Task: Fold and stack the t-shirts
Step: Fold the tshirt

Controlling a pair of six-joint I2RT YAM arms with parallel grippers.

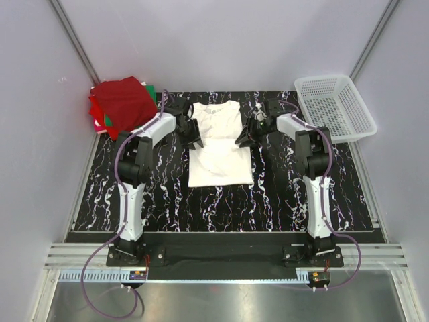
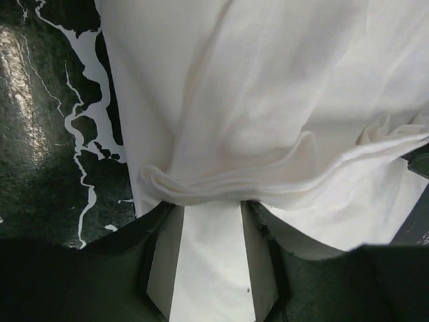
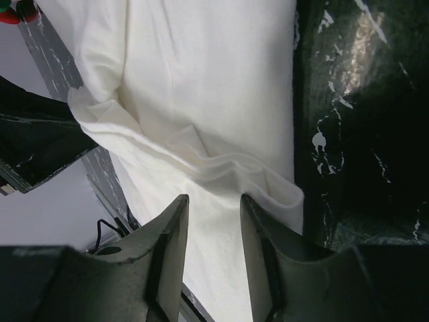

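Note:
The robot's left gripper will next move to the white t-shirt's near folded corner [image 1: 190, 186], on the side toward the stacked t-shirts, and close there.
The white t-shirt [image 1: 220, 157] lies flat on the black marbled mat [image 1: 167, 194], neck at the far end and its upper half narrower than the lower. My left gripper [image 1: 193, 137] is at its left edge and my right gripper [image 1: 247, 134] is at its right edge, about halfway along. In the left wrist view the jaws [image 2: 209, 204] stand apart over white cloth [image 2: 268, 100], with a raised fold across the fingertips. The right wrist view [image 3: 214, 198] shows the same: jaws apart, and a ridge of shirt [image 3: 201, 80] at the tips. Folded dark red [image 1: 122, 99], bright red and green tees are stacked at the far left.
A white mesh basket [image 1: 335, 107] stands at the far right, partly off the mat. The stack of tees overhangs the mat's far left corner. Grey walls close in the back and both sides. My left gripper's dark body shows in the right wrist view [image 3: 33, 147].

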